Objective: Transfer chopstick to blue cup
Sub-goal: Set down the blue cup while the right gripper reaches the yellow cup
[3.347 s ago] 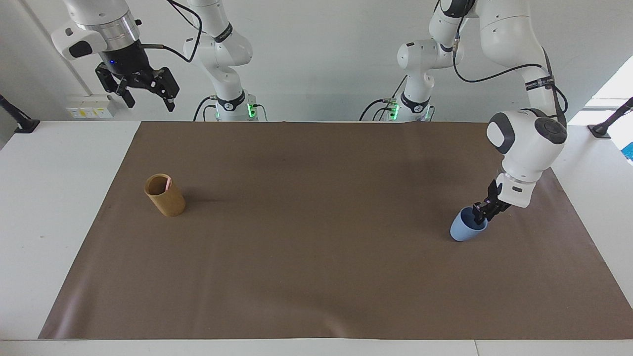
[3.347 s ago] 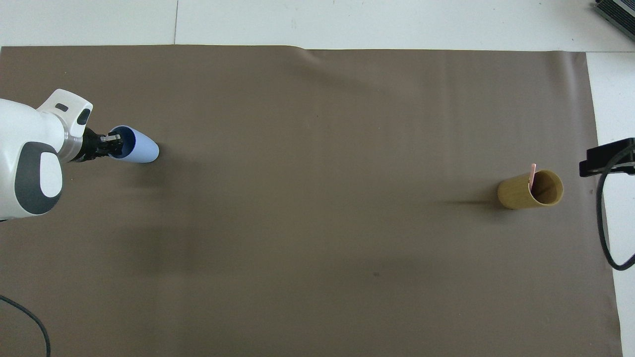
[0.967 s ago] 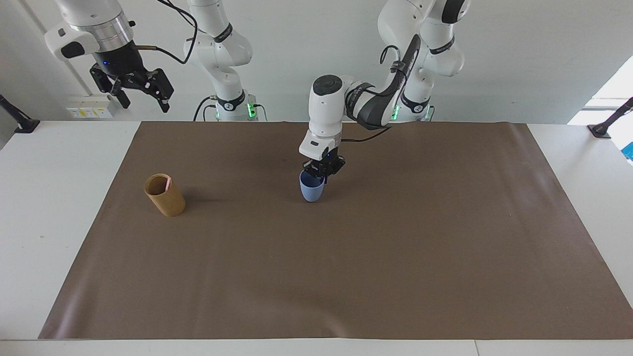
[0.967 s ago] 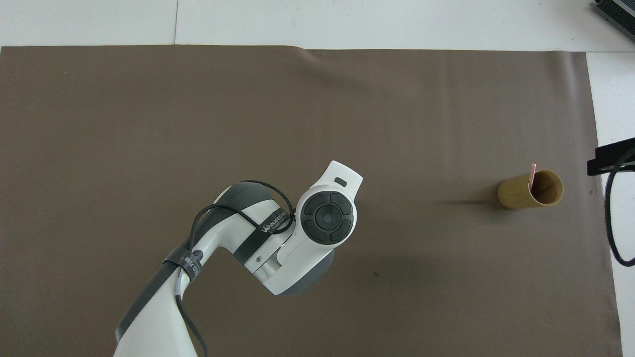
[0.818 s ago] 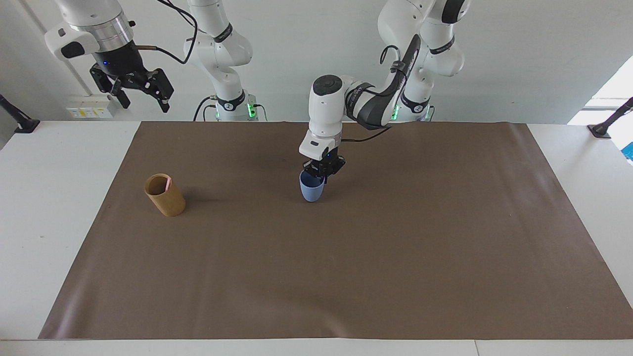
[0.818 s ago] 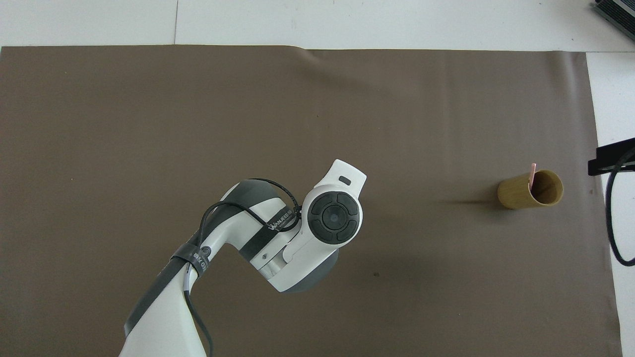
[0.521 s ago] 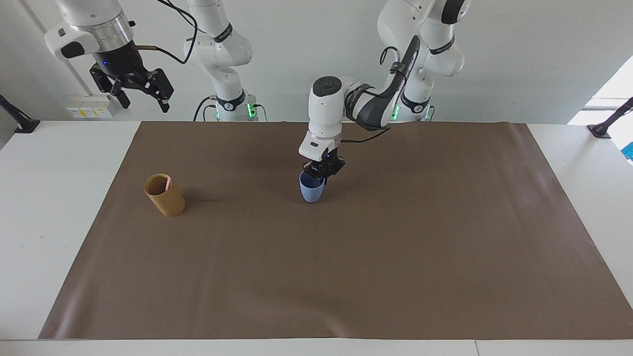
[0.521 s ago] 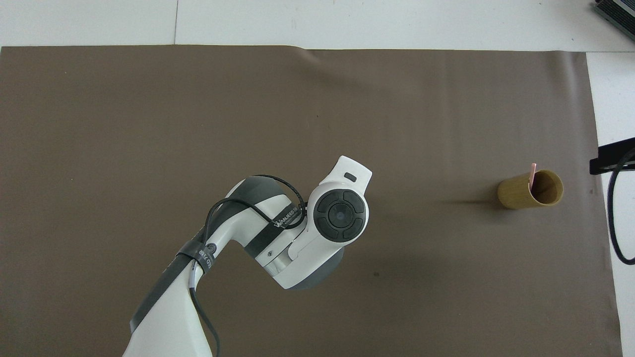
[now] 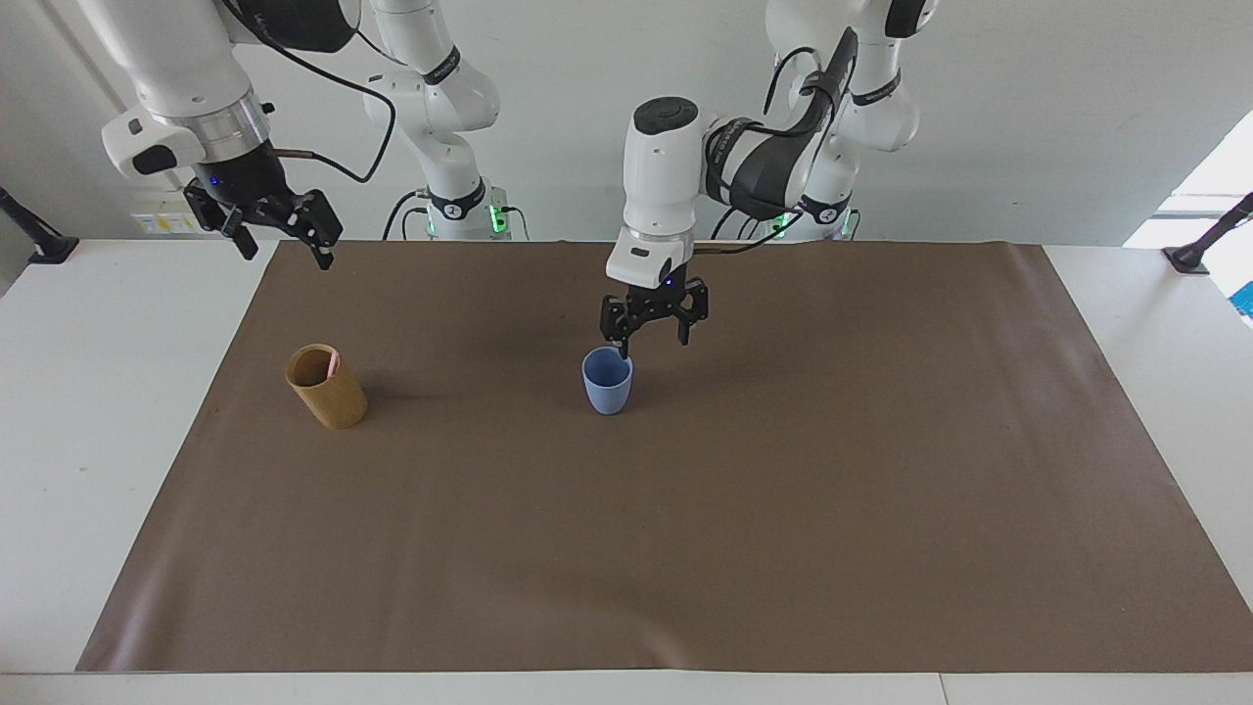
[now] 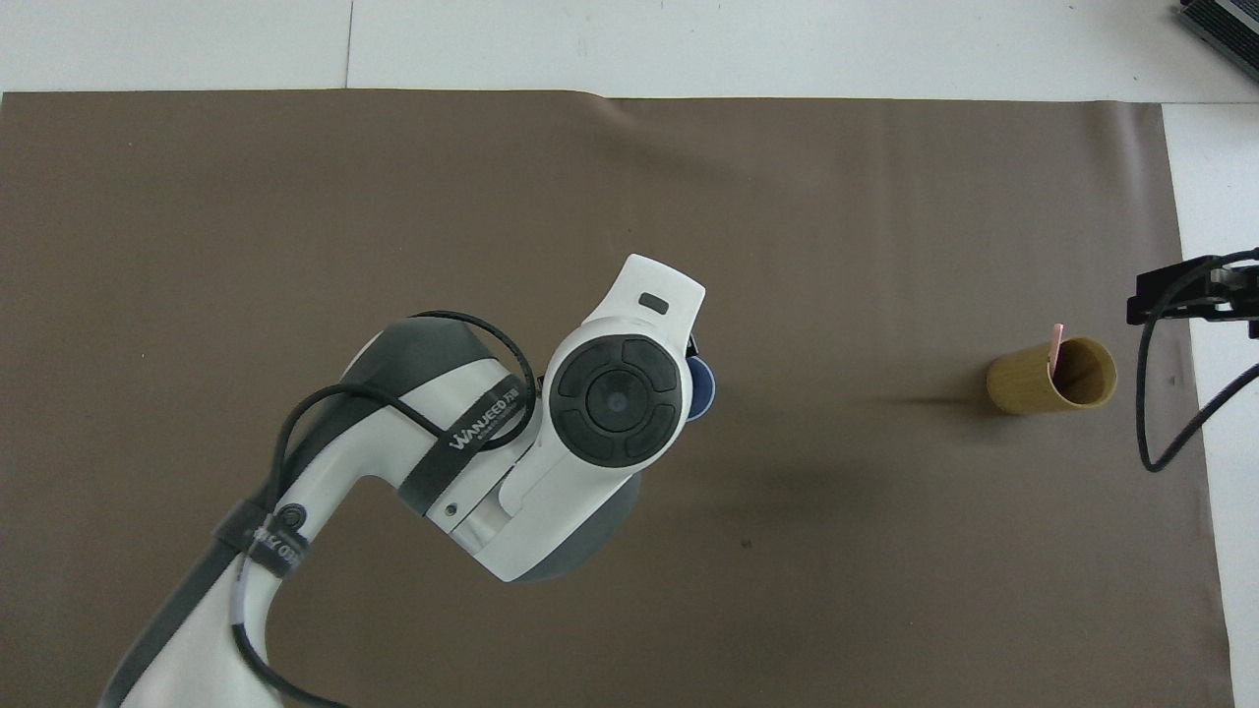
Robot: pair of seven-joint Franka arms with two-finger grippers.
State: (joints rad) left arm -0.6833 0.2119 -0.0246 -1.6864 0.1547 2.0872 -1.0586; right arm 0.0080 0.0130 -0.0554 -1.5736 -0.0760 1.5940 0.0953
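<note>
Next, I close my right gripper on the pink chopstick's upper end [image 10: 1057, 331], poking out of the tan-brown holder.
The blue cup [image 9: 607, 382] stands upright on the brown mat [image 9: 783, 509] near its middle; in the overhead view only a sliver of the cup [image 10: 702, 389] shows past the left arm's hand. My left gripper [image 9: 653, 340] is open and empty, just above the cup's rim and clear of it. A pale pink chopstick tip [image 9: 334, 362] pokes out of the tan-brown holder [image 9: 326, 386] toward the right arm's end; the tip [image 10: 1055, 346] and the holder [image 10: 1050, 377] also show in the overhead view. My right gripper [image 9: 284, 245] is open, up in the air over the mat's edge, nearer the robots than the holder.
The mat covers most of the white table [image 9: 98, 392]. A black clamp post [image 9: 29, 235] stands at the table's corner by the right arm, another post [image 9: 1209, 235] by the left arm's end.
My left gripper carried the blue cup from its end of the table to the mat's middle, opened and rose off it. My right gripper came down a little.
</note>
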